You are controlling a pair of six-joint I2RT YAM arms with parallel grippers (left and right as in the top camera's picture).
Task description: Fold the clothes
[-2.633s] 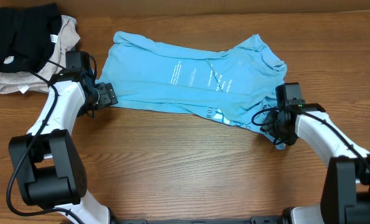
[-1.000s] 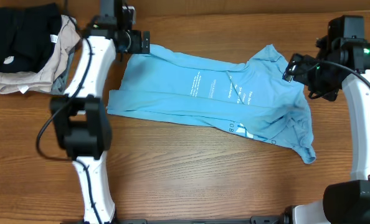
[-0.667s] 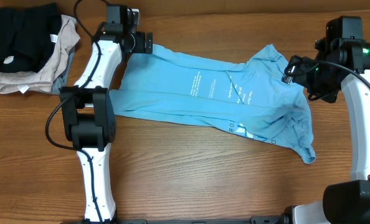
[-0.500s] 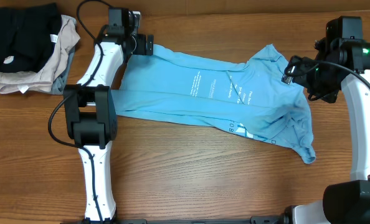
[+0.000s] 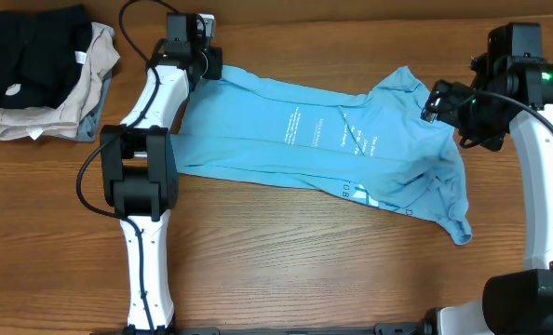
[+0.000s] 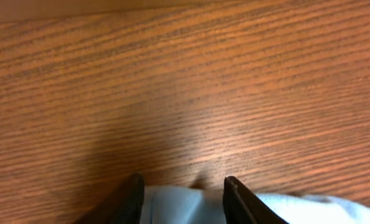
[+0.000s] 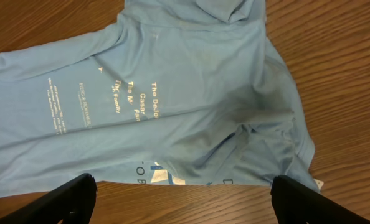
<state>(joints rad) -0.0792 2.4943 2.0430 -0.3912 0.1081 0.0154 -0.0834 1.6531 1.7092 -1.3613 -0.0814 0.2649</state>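
Next, I pinch the T-shirt's corner with my left gripper and the sleeve [image 5: 404,82] with my right gripper, because the T-shirt's far edge dips beside the bunched sleeve, to straighten the T-shirt's edge before folding.
The light sky-blue T-shirt [image 5: 314,140] lies spread across the middle of the table with its white lettering up. One sleeve end trails toward the front right. My left gripper [image 5: 208,63] sits at the shirt's far left corner. In the left wrist view a fold of the blue shirt [image 6: 172,202] lies between its parted fingers [image 6: 130,198], and the gripper [image 6: 182,186] is open. My right gripper [image 5: 435,99] hovers above the shirt's right side, wide open and holding nothing. In the right wrist view the gripper [image 7: 184,183] looks down on the shirt [image 7: 172,106].
A black garment [image 5: 30,51] lies on folded beige and grey garments [image 5: 48,112] at the far left back. Bare wooden table [image 5: 286,261] runs along the front. The table's back edge is just beyond the left gripper.
Since 2.6 s ago the shirt was dragged toward the front and to the right, and both grippers moved to the back. Over the last second the shirt has stayed still and the left wrist has shifted slightly.
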